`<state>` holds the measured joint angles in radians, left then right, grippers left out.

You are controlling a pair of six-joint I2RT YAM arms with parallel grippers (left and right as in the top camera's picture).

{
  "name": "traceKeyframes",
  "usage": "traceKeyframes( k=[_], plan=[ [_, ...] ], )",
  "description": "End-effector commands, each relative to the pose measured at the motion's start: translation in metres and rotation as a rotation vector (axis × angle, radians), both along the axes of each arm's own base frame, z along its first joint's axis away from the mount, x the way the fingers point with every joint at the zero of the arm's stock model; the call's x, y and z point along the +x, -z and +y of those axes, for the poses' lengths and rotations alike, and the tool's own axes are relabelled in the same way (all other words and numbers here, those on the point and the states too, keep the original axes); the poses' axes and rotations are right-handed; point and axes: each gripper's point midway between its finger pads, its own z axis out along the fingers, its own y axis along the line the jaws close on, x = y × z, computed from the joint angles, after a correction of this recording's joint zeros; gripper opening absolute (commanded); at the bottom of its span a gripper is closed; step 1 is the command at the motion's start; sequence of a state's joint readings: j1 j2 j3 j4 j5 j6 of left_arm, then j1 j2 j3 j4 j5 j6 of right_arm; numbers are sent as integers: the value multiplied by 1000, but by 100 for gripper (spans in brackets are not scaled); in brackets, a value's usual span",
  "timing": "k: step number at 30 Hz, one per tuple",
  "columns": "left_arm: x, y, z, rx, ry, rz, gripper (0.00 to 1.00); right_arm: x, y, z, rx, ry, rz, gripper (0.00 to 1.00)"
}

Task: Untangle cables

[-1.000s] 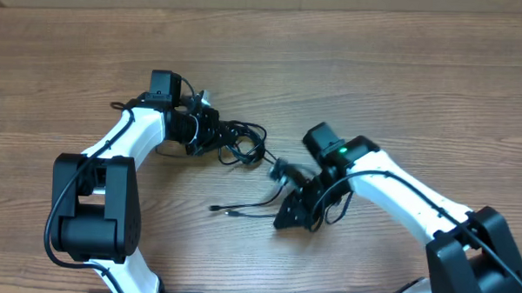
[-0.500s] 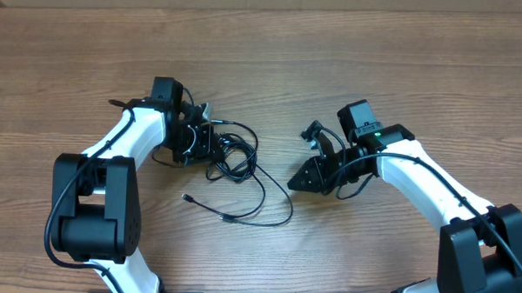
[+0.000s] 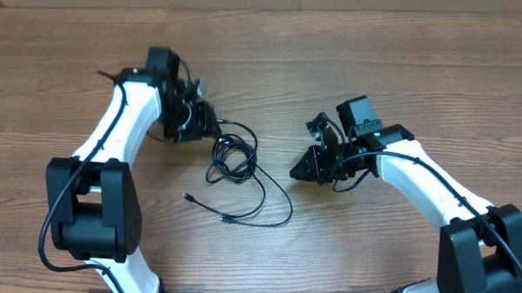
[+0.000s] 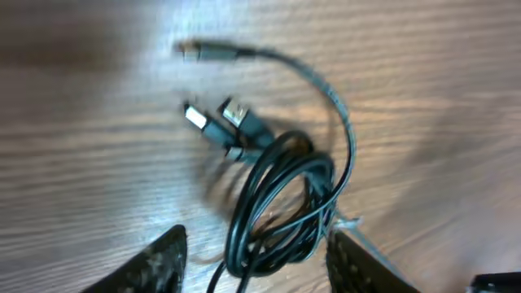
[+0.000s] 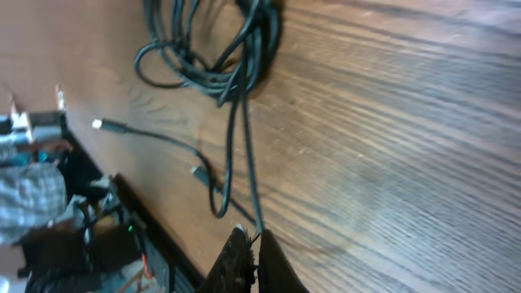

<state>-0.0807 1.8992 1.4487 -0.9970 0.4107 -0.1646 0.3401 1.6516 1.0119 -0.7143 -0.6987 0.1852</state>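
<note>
The piece of cable curving past the plugs leads into the loose coil, so next my left gripper pinches the coil's loops (image 3: 221,154) before my right gripper takes that strand of cable.
The black cables (image 3: 233,159) lie on the table as a loose coil, with thin strands trailing toward the front to small plug ends (image 3: 186,197). My left gripper (image 3: 203,124) hovers just left of the coil, open. In the left wrist view its two fingertips (image 4: 167,259) stand wide on either side of the coil (image 4: 281,199), and silver-tipped plugs (image 4: 197,119) lie beyond. My right gripper (image 3: 297,172) is shut to the right of the coil. One strand (image 5: 244,155) runs right up to its closed tips (image 5: 254,244); I cannot tell whether it is pinched.
The wooden table (image 3: 377,64) stretches all around. The arms' own thicker black wires run along both white arms. The table's front edge with equipment beneath it (image 5: 57,203) shows in the right wrist view.
My left gripper has opened, let go of the cable coil and drawn back up and left. The right gripper moved level toward the back earlier and is still moving slowly.
</note>
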Motion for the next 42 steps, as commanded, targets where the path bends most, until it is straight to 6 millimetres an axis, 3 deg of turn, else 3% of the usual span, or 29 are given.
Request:
traceKeyframes(
  k=[1,5,12,13,15,17,20,23,26,28,37,42],
  plan=[
    [-3,2,-3,106,1,7,56,15,-4,-7,-54,87,-24,5],
    [-20,24,-5,218,17,41,55,18,-4,-7,-52,89,-37,6],
    [-34,59,-11,269,37,26,51,18,-4,-7,-53,88,-38,11],
    [-34,62,-11,268,37,23,43,18,-4,-7,-53,88,-37,11],
    [-34,64,-11,268,36,21,4,18,-4,-7,-54,87,-38,11],
    [-34,64,-11,266,34,19,4,20,-4,-7,-56,90,-47,11],
    [-30,63,-14,255,84,-12,4,28,-6,-5,-47,94,-88,26],
    [-31,56,-42,123,316,-93,4,40,-11,-2,-26,120,-125,35],
    [-44,42,-77,-72,575,-183,4,52,-14,-5,-19,209,-111,37],
    [-53,35,-89,-149,675,-219,4,59,-15,-11,-11,267,-84,37],
    [-58,31,-83,-117,695,-215,4,68,-13,-31,-14,349,-48,40],
    [-53,49,-50,115,485,-84,4,66,-7,-23,-17,325,-44,42]
  ],
)
